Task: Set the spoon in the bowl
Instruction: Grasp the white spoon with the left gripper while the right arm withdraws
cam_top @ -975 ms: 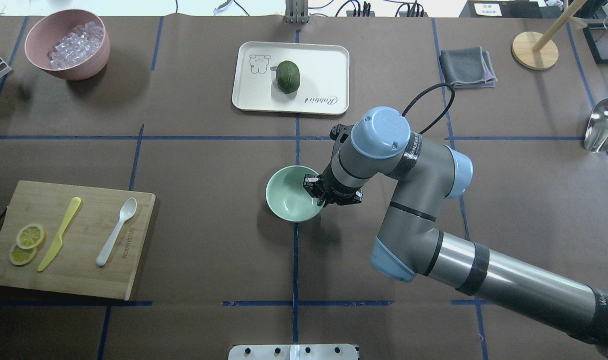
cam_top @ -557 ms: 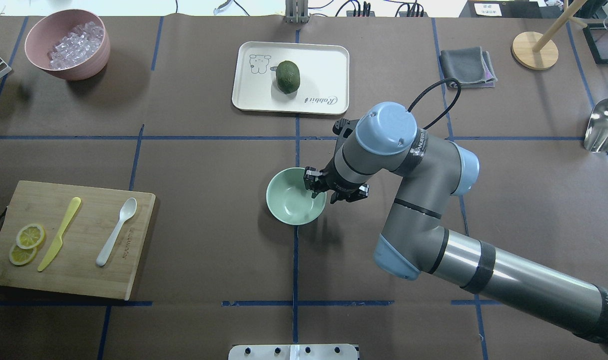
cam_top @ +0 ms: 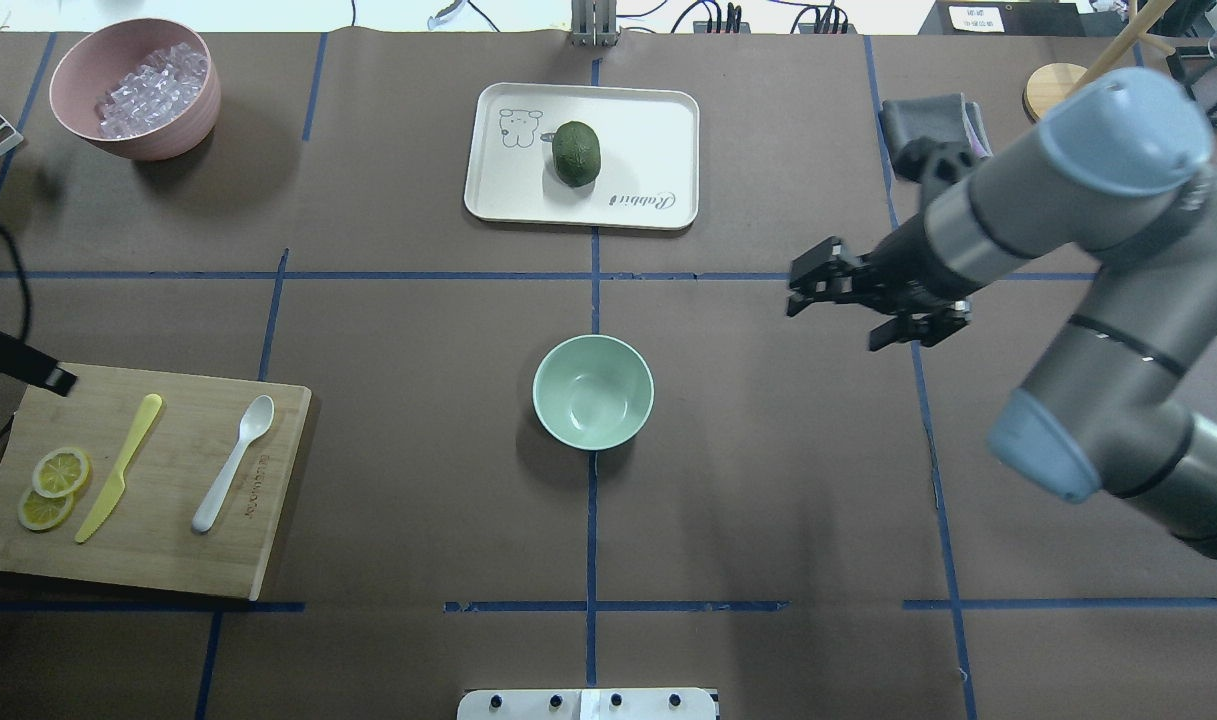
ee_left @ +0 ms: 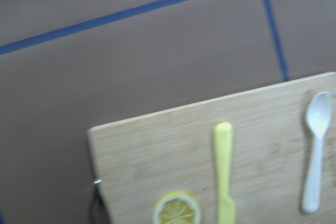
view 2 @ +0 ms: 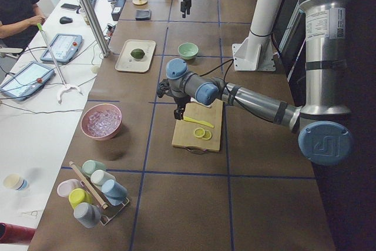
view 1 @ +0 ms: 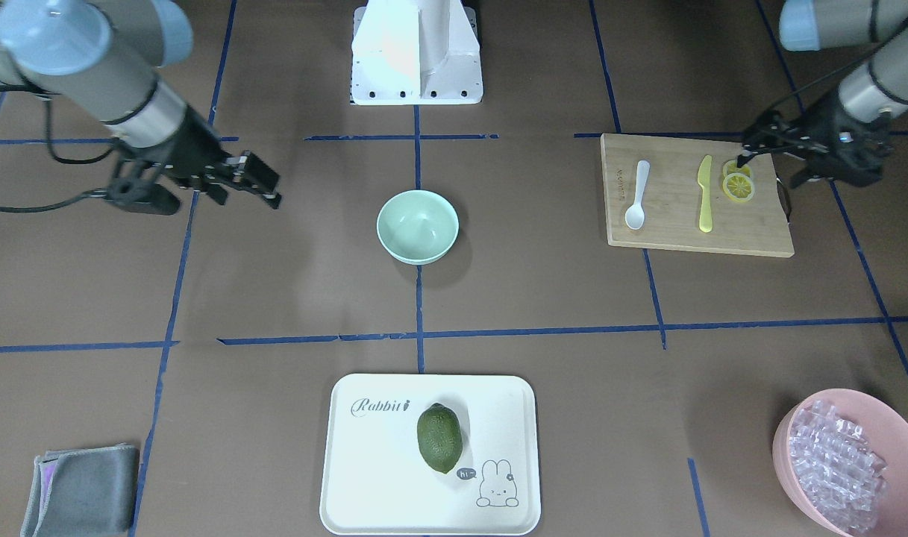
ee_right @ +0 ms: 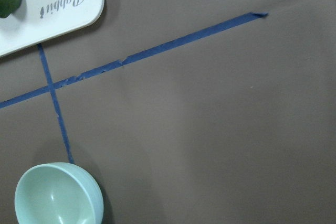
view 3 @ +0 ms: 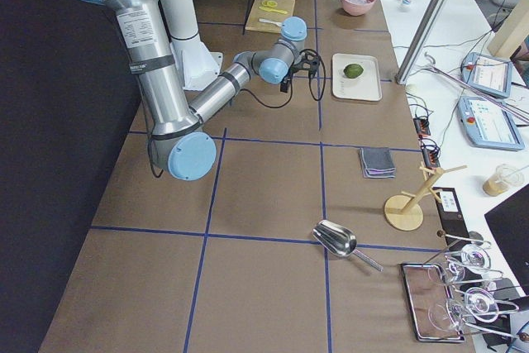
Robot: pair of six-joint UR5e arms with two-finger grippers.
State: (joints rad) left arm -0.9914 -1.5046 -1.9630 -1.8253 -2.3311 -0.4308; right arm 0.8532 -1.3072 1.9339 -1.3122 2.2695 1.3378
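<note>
My left gripper is to close next on the narrow part of the handle (view 1: pixel 639 192) (ee_left: pixel 317 148) of the white spoon, just behind the spoon's rounded end.
The white spoon (cam_top: pixel 233 462) lies on a wooden cutting board (cam_top: pixel 168 545) at the left, also in the front view (view 1: pixel 636 195) and left wrist view (ee_left: pixel 316 150). The mint-green bowl (cam_top: pixel 593 391) stands empty at mid-table, also in the front view (view 1: pixel 417 226) and right wrist view (ee_right: pixel 55 195). My right gripper (cam_top: pixel 806 285) is open and empty, right of and beyond the bowl, well apart from it. My left gripper (view 1: pixel 768 168) is open and empty above the board's outer far corner, left of the spoon. Only one of its fingers (cam_top: pixel 43 372) shows overhead.
A yellow knife (cam_top: pixel 118 470) and lemon slices (cam_top: pixel 53 485) lie on the board beside the spoon. A pink bowl of clear cubes (cam_top: pixel 133 90) stands far left. A white tray (cam_top: pixel 648 130) holds a green fruit (cam_top: pixel 576 152). A grey cloth (view 1: pixel 80 488) and metal scoop (cam_top: pixel 1208 250) lie far right.
My right gripper has left the bowl's rim and moved away to the right and farther back. The bowl stays on the table. A left gripper finger has come into view at the left edge.
</note>
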